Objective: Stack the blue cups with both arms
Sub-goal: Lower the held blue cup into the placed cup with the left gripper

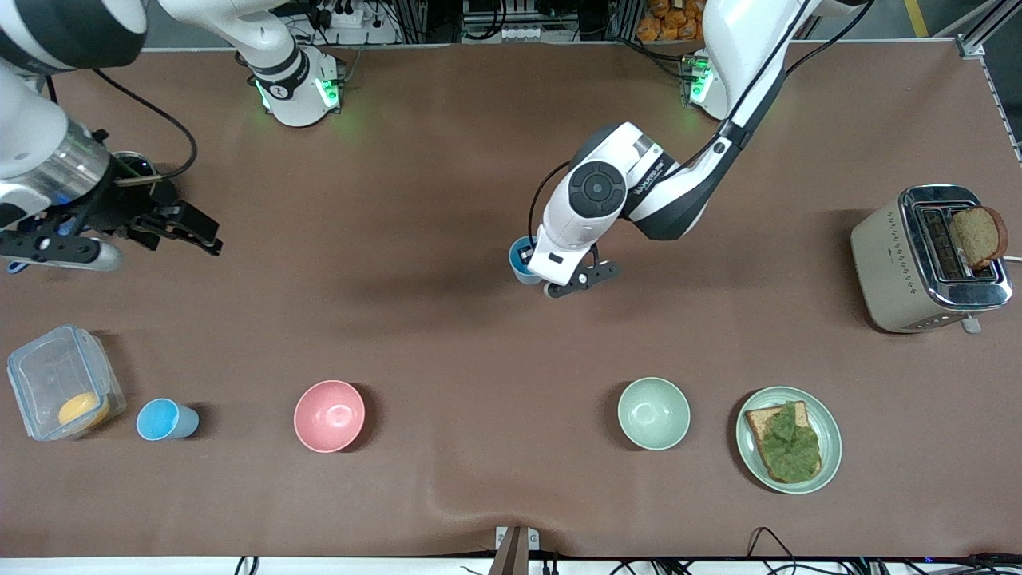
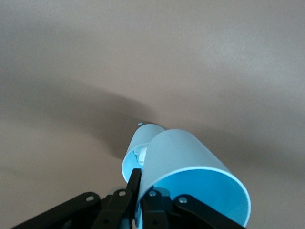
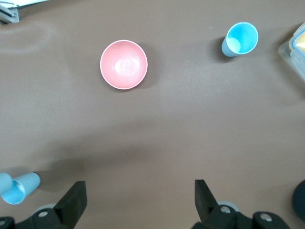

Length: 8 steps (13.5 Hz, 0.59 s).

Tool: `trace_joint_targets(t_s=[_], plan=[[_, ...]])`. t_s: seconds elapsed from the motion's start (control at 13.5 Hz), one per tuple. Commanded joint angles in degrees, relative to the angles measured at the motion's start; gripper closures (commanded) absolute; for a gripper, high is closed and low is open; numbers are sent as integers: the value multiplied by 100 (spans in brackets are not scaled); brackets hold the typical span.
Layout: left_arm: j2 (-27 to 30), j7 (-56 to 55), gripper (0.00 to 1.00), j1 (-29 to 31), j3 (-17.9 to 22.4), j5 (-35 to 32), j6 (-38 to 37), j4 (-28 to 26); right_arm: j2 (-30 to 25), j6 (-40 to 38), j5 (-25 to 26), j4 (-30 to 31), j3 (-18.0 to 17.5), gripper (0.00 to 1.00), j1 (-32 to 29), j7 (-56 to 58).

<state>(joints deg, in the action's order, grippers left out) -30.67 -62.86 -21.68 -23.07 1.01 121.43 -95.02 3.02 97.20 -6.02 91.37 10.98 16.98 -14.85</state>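
My left gripper is to release its blue cup, now over the table's middle, inside the other blue cup (image 1: 529, 253) (image 2: 137, 160) that stands in the middle of the table.
My left gripper (image 1: 536, 267) is over the middle of the table, shut on the rim of a blue cup (image 2: 190, 160), one finger inside and one outside the wall. A second, smaller-looking blue cup (image 2: 136, 155) with a whitish patch inside shows right beside the held one and is partly hidden by it. The front view shows only one blue rim (image 1: 520, 259) at that gripper. Another blue cup (image 1: 164, 419) stands near the front camera toward the right arm's end, also in the right wrist view (image 3: 239, 39). My right gripper (image 1: 209, 238) is open and empty over bare table (image 3: 139, 195).
A pink bowl (image 1: 329, 415) and a pale green bowl (image 1: 653, 413) stand in the row near the front camera. A clear lidded box (image 1: 64, 383) is beside the lone cup. A plate with toast and lettuce (image 1: 830, 447) and a toaster (image 1: 894, 263) are at the left arm's end.
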Motion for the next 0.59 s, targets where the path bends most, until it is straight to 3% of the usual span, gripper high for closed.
trace_joint_targets(t_s=[0.0, 0.3, 0.52], plan=[[17, -183, 100, -143, 30, -4, -40, -86, -152, 0, -180, 127, 18, 0, -106, 61], [17, -359, 100, -152, 21, -4, -127, -218, -144, 18, -101, 162, 158, 0, -369, 1489], [9, -359, 100, -134, 30, -4, -190, -227, -135, 0, -118, 241, 246, 0, -502, 1652]])
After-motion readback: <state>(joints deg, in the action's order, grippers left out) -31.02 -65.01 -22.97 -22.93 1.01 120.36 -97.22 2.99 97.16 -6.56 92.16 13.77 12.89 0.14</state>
